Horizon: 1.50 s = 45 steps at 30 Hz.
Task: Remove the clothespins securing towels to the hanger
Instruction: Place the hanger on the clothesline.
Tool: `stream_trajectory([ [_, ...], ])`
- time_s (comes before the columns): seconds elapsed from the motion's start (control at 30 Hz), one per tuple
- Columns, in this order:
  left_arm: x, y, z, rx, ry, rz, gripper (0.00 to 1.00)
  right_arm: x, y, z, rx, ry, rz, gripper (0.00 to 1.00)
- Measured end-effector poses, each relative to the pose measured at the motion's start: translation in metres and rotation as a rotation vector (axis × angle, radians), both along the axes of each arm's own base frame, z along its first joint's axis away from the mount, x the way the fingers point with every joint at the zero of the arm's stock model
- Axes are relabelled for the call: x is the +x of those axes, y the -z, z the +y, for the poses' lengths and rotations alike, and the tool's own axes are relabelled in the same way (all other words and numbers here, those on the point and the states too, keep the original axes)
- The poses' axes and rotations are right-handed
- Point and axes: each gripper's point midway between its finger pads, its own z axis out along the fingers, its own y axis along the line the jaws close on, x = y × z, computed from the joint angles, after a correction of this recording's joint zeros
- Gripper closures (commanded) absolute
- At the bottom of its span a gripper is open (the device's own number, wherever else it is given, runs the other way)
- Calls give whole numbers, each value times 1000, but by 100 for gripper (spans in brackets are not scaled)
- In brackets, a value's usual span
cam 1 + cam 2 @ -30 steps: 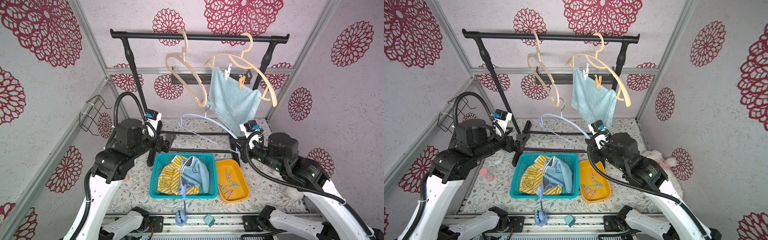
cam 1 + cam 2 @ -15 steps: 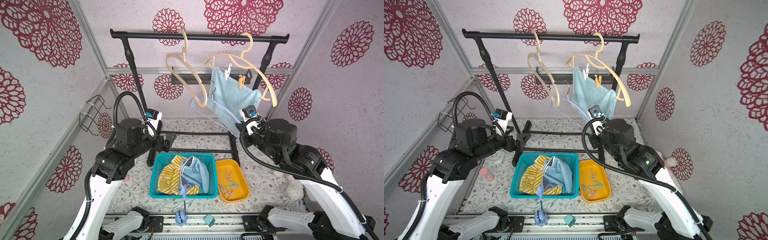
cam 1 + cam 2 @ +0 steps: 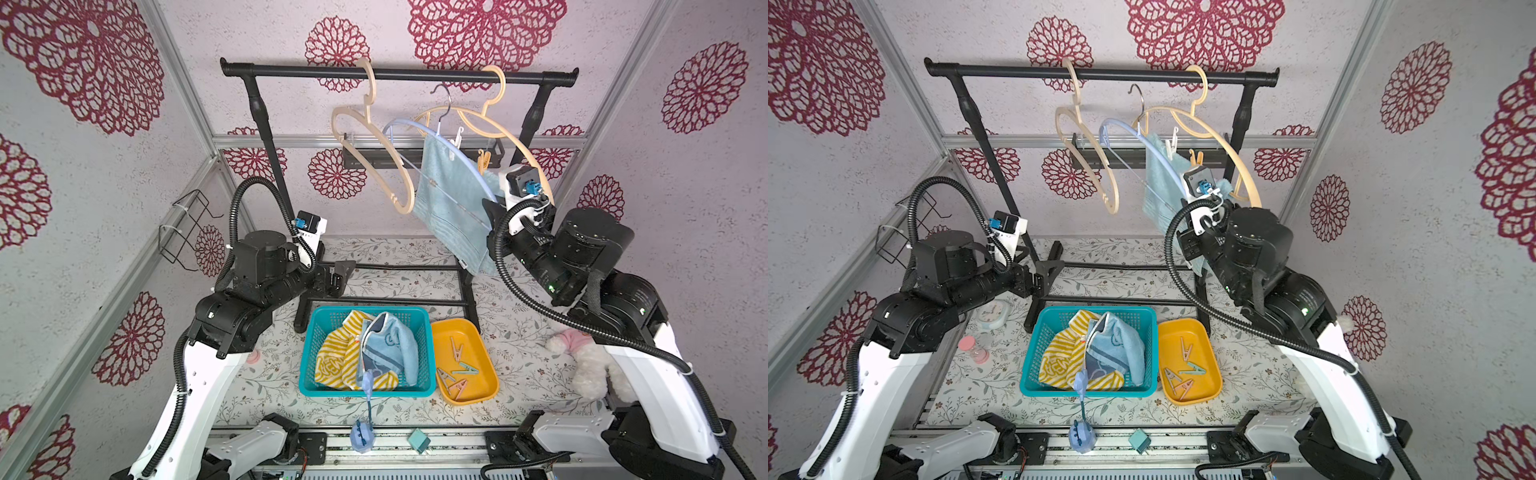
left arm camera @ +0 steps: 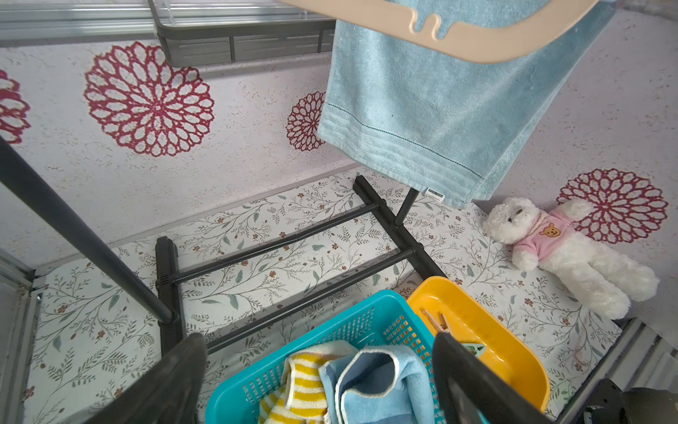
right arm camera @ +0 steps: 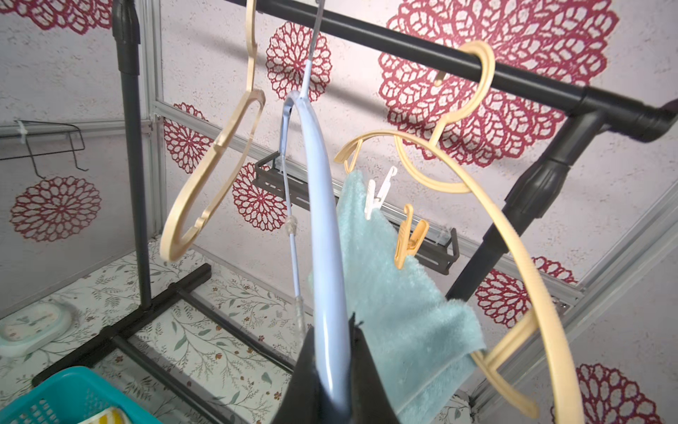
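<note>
The robot's right gripper will release the pale blue hanger hooked on the black rail [image 3: 418, 74] [image 5: 335, 22] between the beige hangers.
My right gripper [image 5: 332, 337] is shut on one arm of a pale blue hanger [image 5: 323, 220], held up with its wire hook [image 3: 446, 93] close under the black rail [image 3: 399, 75]. Just behind it a plain light blue towel [image 3: 449, 195] hangs from a beige hanger [image 3: 525, 153], pinned by a white clothespin [image 5: 378, 194] and an orange-yellow clothespin [image 5: 409, 238]. My left gripper [image 3: 343, 270] stands open and empty, low by the rack's left post. A striped towel [image 3: 332, 361] and a blue lettered towel [image 3: 390, 349] lie in the teal basket [image 3: 316, 332].
A yellow tray [image 3: 488, 374] right of the basket holds several loose clothespins [image 3: 457, 349]. An empty beige hanger [image 3: 374, 166] hangs left on the rail. The rack's base bars [image 3: 399, 266] cross the floor. A plush toy [image 3: 590, 361] lies at the right, a small white dish-like object [image 3: 992, 316] at the left.
My right arm has risen and carried the blue hanger from low in front of the towel up toward the rail. The left arm has risen slightly.
</note>
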Motion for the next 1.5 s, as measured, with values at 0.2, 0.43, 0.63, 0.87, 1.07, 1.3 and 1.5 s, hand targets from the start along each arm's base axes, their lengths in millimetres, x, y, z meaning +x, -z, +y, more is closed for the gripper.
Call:
stream_trajectory([
  [0.2, 6, 1, -5, -3, 15, 0, 3, 30, -2, 21, -62, 47, -13, 100],
  [0.43, 9, 3, -7, 7, 24, 2, 3, 50, -5, 33, -93, 88, -23, 100],
  [0.63, 9, 2, -8, 10, 28, -2, 3, 52, -22, 30, -64, 110, -57, 100],
  [0.87, 9, 2, -8, 11, 29, -4, 3, 60, -32, 22, -47, 142, -70, 100],
  [1.07, 9, 2, -8, 13, 30, -7, 3, 83, -18, 21, -67, 167, -33, 100],
  [1.3, 9, 2, -8, 13, 30, -7, 3, 95, -2, 29, -73, 133, 16, 100],
  [1.5, 9, 2, -8, 13, 30, -6, 3, 93, 2, 35, -56, 96, 29, 100],
])
